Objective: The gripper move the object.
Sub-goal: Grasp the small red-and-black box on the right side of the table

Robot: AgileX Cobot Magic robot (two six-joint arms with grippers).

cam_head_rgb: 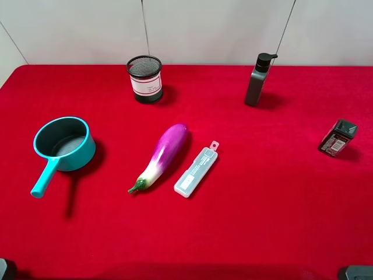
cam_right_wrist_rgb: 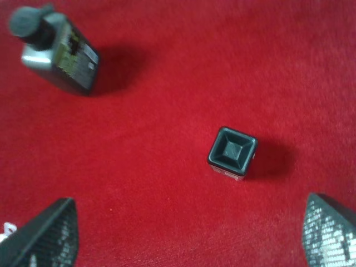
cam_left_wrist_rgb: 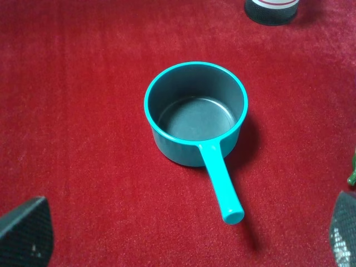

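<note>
Next, I should close my right gripper on the upper part point(cam_head_rgb: 341, 132) point(cam_right_wrist_rgb: 231, 156) of the small black box, with its fingers on the sides next to the box's label.
The object, a small black box point(cam_head_rgb: 337, 137) with a red-and-white label, lies on the red cloth at the far right. In the right wrist view it point(cam_right_wrist_rgb: 232, 151) shows end-on, ahead of and between the fingers. My right gripper point(cam_right_wrist_rgb: 189, 231) is open and empty, short of the box and not touching it. My left gripper point(cam_left_wrist_rgb: 186, 232) is open and empty, hovering near the handle end of a teal saucepan point(cam_left_wrist_rgb: 194, 114). In the exterior high view only dark arm parts show at the bottom corners.
A black mesh cup point(cam_head_rgb: 144, 79) stands at the back, a dark grey pump bottle point(cam_head_rgb: 257, 80) at the back right. A teal saucepan point(cam_head_rgb: 64, 144) sits at the left. A purple eggplant point(cam_head_rgb: 161, 156) and a translucent flat case point(cam_head_rgb: 196, 171) lie mid-table.
</note>
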